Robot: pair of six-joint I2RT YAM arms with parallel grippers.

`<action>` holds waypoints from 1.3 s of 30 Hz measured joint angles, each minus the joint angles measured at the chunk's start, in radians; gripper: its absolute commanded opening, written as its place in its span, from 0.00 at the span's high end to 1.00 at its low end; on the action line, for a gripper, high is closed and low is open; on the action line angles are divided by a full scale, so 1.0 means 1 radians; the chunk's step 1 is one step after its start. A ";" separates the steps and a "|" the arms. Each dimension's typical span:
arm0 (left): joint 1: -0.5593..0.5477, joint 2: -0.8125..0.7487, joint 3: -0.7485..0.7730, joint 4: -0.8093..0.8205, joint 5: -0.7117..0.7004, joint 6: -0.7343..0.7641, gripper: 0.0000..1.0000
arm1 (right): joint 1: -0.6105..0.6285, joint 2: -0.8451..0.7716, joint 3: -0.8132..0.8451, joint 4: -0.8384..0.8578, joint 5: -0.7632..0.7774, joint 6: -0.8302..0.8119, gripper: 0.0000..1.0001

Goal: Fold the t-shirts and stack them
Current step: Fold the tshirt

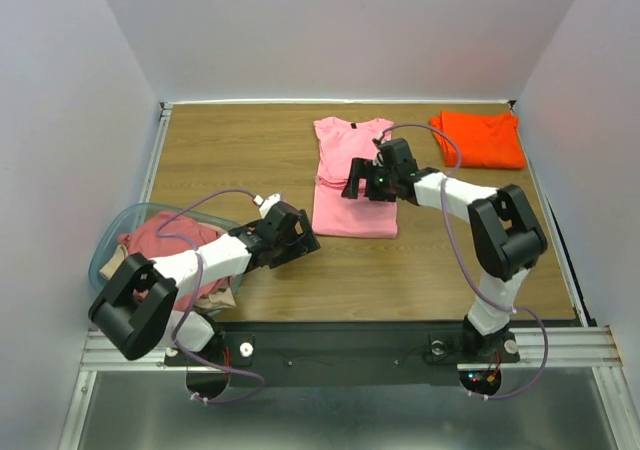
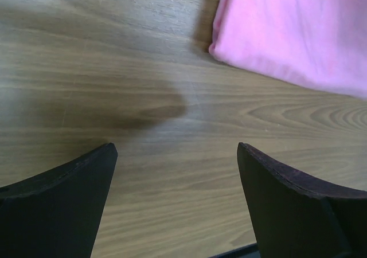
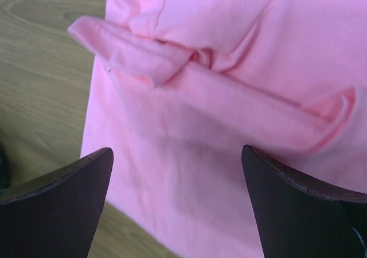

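Observation:
Next, I close my right gripper at the light pink t-shirt's near corner (image 1: 394,235) on the orange t-shirt's side.
A light pink t-shirt (image 1: 352,210) lies partly folded in the middle of the table, its sleeves tucked inward. It fills most of the right wrist view (image 3: 229,97), where the folded-up hem's ridge crosses it. My right gripper (image 1: 362,183) hovers over its middle, open and empty (image 3: 178,160). A bright orange t-shirt (image 1: 480,138) lies folded at the back right. Dusty rose (image 1: 165,238) and tan (image 1: 112,262) shirts lie bunched in the tub. My left gripper (image 1: 298,245) is open and empty above bare wood (image 2: 175,160), left of the pink shirt's near corner (image 2: 298,34).
A clear bluish plastic tub (image 1: 112,232) stands at the table's left edge under my left arm. White walls close in the back and both sides. A metal rail (image 1: 560,345) runs along the near edge.

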 measured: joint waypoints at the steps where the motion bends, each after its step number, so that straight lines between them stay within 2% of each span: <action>1: -0.003 -0.022 -0.012 0.000 0.000 -0.009 0.02 | 0.003 0.045 0.034 0.008 -0.002 -0.002 0.00; 9: -0.006 -0.073 -0.022 0.018 -0.009 -0.031 0.02 | 0.002 0.228 0.284 0.004 0.153 -0.012 0.00; 13: -0.006 -0.047 -0.005 0.012 -0.027 -0.031 0.02 | -0.010 0.221 0.335 0.011 0.221 -0.018 0.00; 15: -0.006 -0.023 0.021 0.013 -0.039 -0.029 0.02 | -0.014 0.195 0.310 0.008 0.247 -0.018 0.00; 18: -0.004 0.032 0.081 0.014 -0.055 -0.020 0.02 | -0.018 0.083 0.190 -0.013 0.289 0.002 0.00; 22: 0.008 0.120 0.163 0.023 -0.069 -0.008 0.03 | -0.020 -0.194 -0.061 -0.048 0.338 0.074 0.00; 24: 0.015 0.170 0.203 0.027 -0.074 -0.006 0.07 | -0.020 -0.319 -0.176 -0.048 0.345 0.118 0.00; 28: 0.024 0.278 0.270 0.031 -0.079 0.000 0.31 | -0.020 -0.518 -0.385 -0.066 0.338 0.213 0.05; 31: 0.029 0.340 0.297 0.034 -0.076 0.003 0.49 | -0.020 -0.539 -0.465 -0.076 0.325 0.257 0.18; 33: 0.031 0.361 0.306 0.040 -0.079 -0.005 0.52 | -0.020 -0.537 -0.499 -0.085 0.314 0.280 0.28; 35: 0.031 0.372 0.307 0.048 -0.079 -0.011 0.56 | -0.020 -0.526 -0.516 -0.087 0.305 0.295 0.35; 36: 0.031 0.373 0.307 0.053 -0.077 -0.015 0.62 | -0.020 -0.514 -0.519 -0.087 0.298 0.302 0.36; 39: 0.032 0.376 0.306 0.056 -0.075 -0.023 0.67 | -0.020 -0.465 -0.520 -0.058 0.278 0.315 0.41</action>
